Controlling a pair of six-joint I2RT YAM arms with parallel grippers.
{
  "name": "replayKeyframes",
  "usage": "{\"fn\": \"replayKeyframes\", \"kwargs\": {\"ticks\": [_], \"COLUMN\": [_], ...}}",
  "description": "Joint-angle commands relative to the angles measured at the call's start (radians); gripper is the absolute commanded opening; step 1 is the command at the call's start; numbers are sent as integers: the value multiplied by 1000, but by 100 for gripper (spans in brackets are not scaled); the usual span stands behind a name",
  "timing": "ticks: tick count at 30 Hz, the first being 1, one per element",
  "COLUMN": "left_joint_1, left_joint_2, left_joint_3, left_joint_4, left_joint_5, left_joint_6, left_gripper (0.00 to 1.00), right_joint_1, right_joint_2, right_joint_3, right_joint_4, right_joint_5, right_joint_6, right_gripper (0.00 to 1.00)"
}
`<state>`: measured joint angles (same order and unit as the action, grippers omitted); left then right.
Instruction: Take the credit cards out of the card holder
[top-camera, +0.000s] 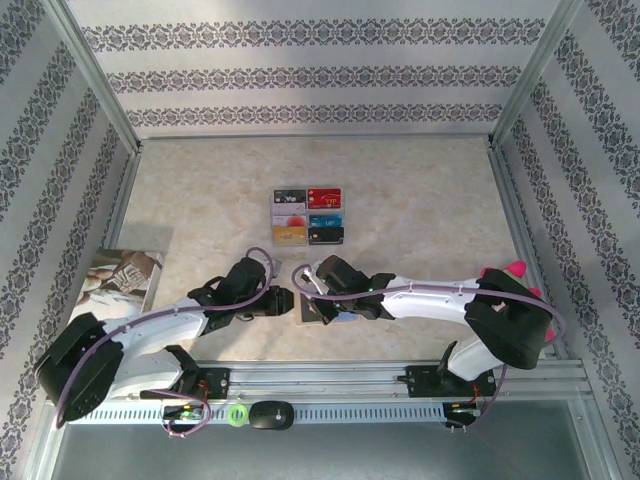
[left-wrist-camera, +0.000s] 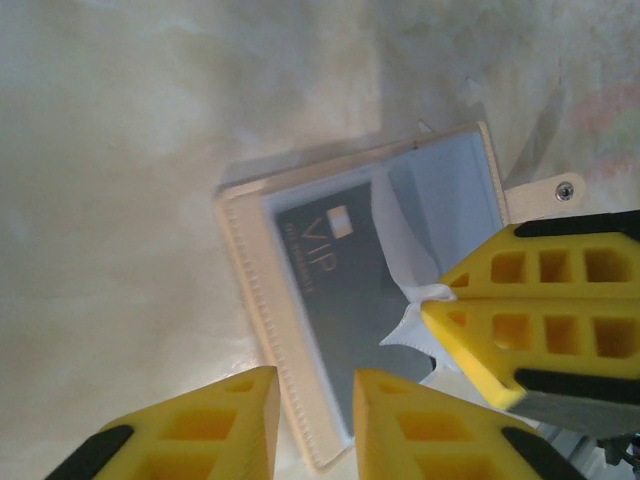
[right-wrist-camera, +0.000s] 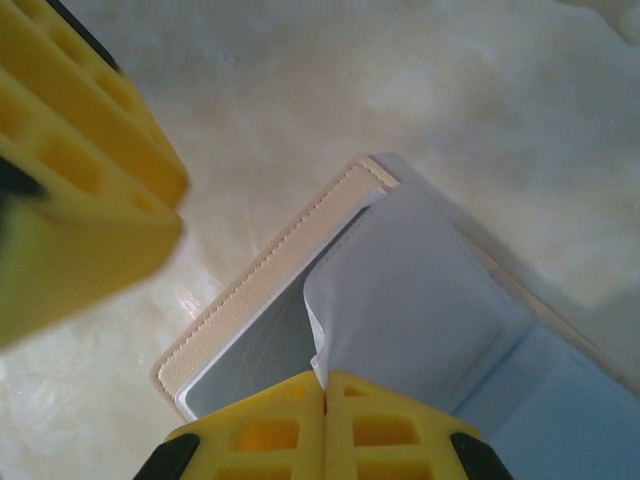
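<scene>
Next, my right gripper opens and takes the card's inner edge (left-wrist-camera: 388, 265), because it pinches only the edge of the pale panel while the VIP card lies flat in its pocket.
The card holder (left-wrist-camera: 250, 270) lies open on the table, a tan stitched cover with grey-blue inner panels. A dark card marked VIP (left-wrist-camera: 330, 290) sits in its pocket. My right gripper (right-wrist-camera: 323, 380) is shut on the edge of a pale inner panel (right-wrist-camera: 410, 300) and lifts it; the left wrist view also has this gripper (left-wrist-camera: 430, 300). My left gripper (left-wrist-camera: 315, 420) stands narrowly open, with the holder's near corner in the gap between its fingers; I cannot tell if they touch it. In the top view both grippers (top-camera: 284, 300) (top-camera: 304, 291) meet over the holder (top-camera: 312, 316).
A grid of colourful cards (top-camera: 307, 216) lies further back on the table. A printed booklet (top-camera: 125, 272) rests at the left wall. Patterned walls close in three sides. A black object (top-camera: 270, 415) and a green ring (top-camera: 237, 414) sit on the front rail.
</scene>
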<state>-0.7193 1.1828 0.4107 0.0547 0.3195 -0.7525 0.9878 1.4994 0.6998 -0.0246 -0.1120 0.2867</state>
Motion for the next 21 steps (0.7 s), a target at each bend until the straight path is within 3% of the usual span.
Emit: {"fn": "replayKeyframes", "kwargs": {"ticks": [1,10,21], "left_joint_1": [-47,-101,-102], "left_joint_2": [64,225,289], "left_joint_3": [54,105,133], "left_joint_4": [95,111,-21], "left_joint_5": [-42,-73,-62], "left_joint_6": [-13,-52,-62], "left_gripper": [22,0,0], "right_joint_1": [-5,-5,-3], "right_joint_2": [-22,-45,-64], "right_joint_3": [-25,-58,-93], "right_joint_4": [98,116,86], "right_joint_5": [-36,-11,54], "right_joint_6": [52,77,151], "right_gripper": [0,0,0]}}
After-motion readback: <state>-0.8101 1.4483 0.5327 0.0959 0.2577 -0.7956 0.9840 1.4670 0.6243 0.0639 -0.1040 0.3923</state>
